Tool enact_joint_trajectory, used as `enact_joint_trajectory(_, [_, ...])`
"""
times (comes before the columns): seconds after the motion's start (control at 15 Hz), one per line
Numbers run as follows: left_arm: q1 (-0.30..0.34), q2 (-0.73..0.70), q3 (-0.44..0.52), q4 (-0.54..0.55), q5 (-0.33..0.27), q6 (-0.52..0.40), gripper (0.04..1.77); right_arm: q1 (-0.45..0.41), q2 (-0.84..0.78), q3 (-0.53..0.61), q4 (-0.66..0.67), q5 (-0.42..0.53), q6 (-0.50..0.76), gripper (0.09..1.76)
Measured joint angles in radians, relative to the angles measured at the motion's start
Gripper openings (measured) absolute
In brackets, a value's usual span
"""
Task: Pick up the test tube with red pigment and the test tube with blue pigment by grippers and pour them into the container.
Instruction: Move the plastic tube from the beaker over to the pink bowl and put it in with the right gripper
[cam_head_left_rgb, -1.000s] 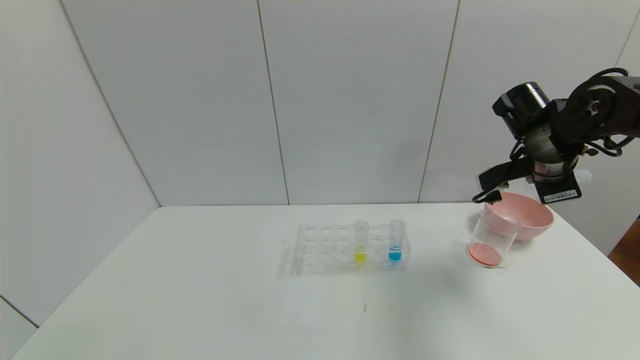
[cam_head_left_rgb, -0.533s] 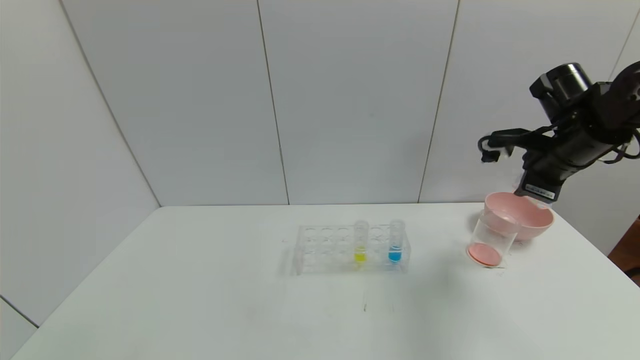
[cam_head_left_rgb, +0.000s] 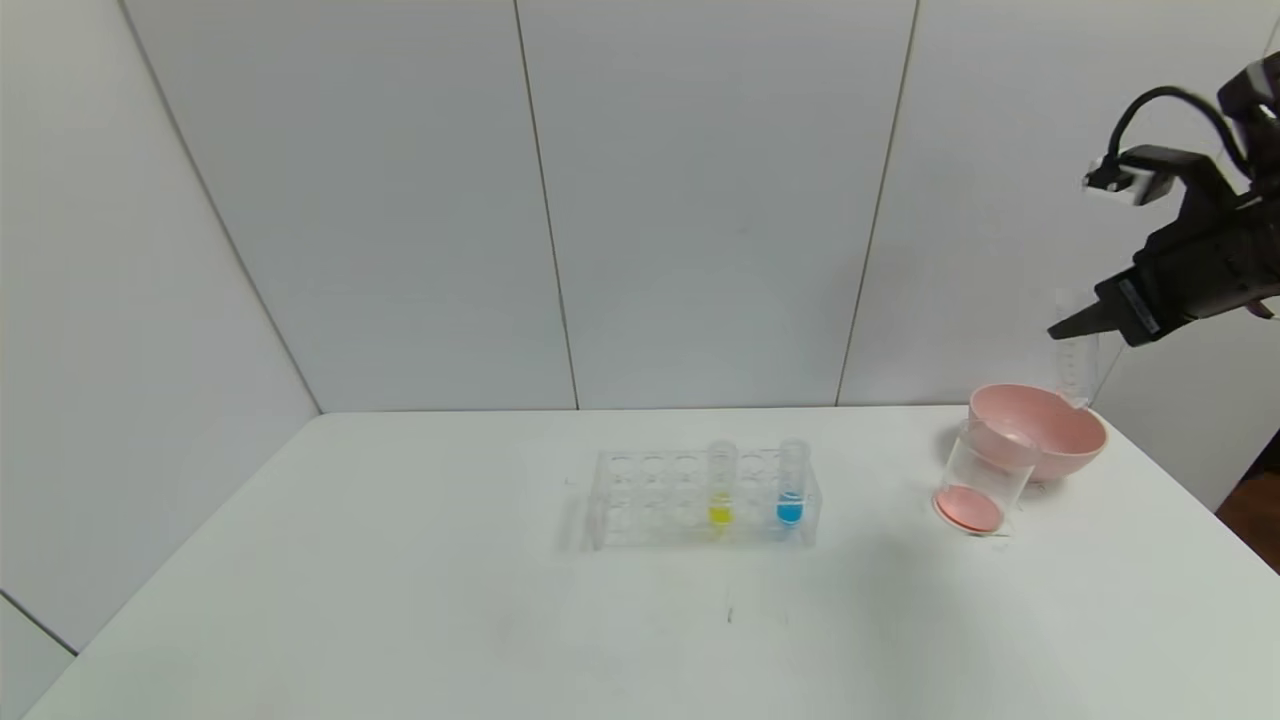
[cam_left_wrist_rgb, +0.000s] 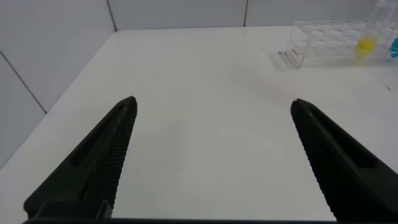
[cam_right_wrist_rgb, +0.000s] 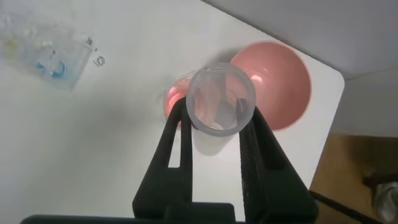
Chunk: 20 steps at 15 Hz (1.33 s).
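Note:
My right gripper needs to release the clear test tube inside the pink bowl (cam_head_left_rgb: 1034, 434) (cam_right_wrist_rgb: 270, 88) behind the container.
My right gripper (cam_head_left_rgb: 1078, 328) hangs high at the far right, above the pink bowl's back rim. It is shut on a clear test tube (cam_head_left_rgb: 1078, 352) that stands upright and shows no liquid. In the right wrist view I look down that tube's open mouth (cam_right_wrist_rgb: 221, 99) between my right gripper's (cam_right_wrist_rgb: 219, 111) fingers. The container (cam_head_left_rgb: 985, 478) stands in front of the bowl with red liquid (cam_right_wrist_rgb: 174, 96) at its bottom. The test tube with blue pigment (cam_head_left_rgb: 791, 485) stands in the rack. My left gripper (cam_left_wrist_rgb: 212, 101) is open over bare table, far from the rack.
The clear tube rack (cam_head_left_rgb: 700, 495) sits mid-table and also holds a yellow-liquid tube (cam_head_left_rgb: 721, 485). The pink bowl (cam_head_left_rgb: 1040, 430) stands right behind the container, close to the table's right edge. The white table (cam_head_left_rgb: 400, 580) meets the wall behind.
My right arm has risen and swung right, away from the container. The tube it holds has turned from a tipped pose to upright. Rack and container have not moved.

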Motion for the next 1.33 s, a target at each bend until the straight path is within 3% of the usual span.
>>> enact_joint_trajectory(0.13, [0.0, 0.0, 0.0, 0.0, 0.0, 0.0, 1.76, -0.054, -0.03, 0.023, -0.063, 0.024, 0.07, 0.5])
enact_joint_trajectory(0.33, [0.0, 0.0, 0.0, 0.0, 0.0, 0.0, 1.76, -0.104, -0.066, 0.123, -0.281, 0.026, 0.14, 0.5])
enact_joint_trajectory(0.73, [0.0, 0.0, 0.0, 0.0, 0.0, 0.0, 1.76, -0.167, -0.097, 0.449, -0.694, 0.03, 0.195, 0.5])
enact_joint_trajectory(1.07, [0.0, 0.0, 0.0, 0.0, 0.0, 0.0, 1.76, -0.186, -0.024, 0.605, -0.911, 0.031, 0.202, 0.5])
enact_joint_trajectory(1.33, [0.0, 0.0, 0.0, 0.0, 0.0, 0.0, 1.76, -0.185, 0.051, 0.642, -0.979, 0.031, 0.203, 0.5])
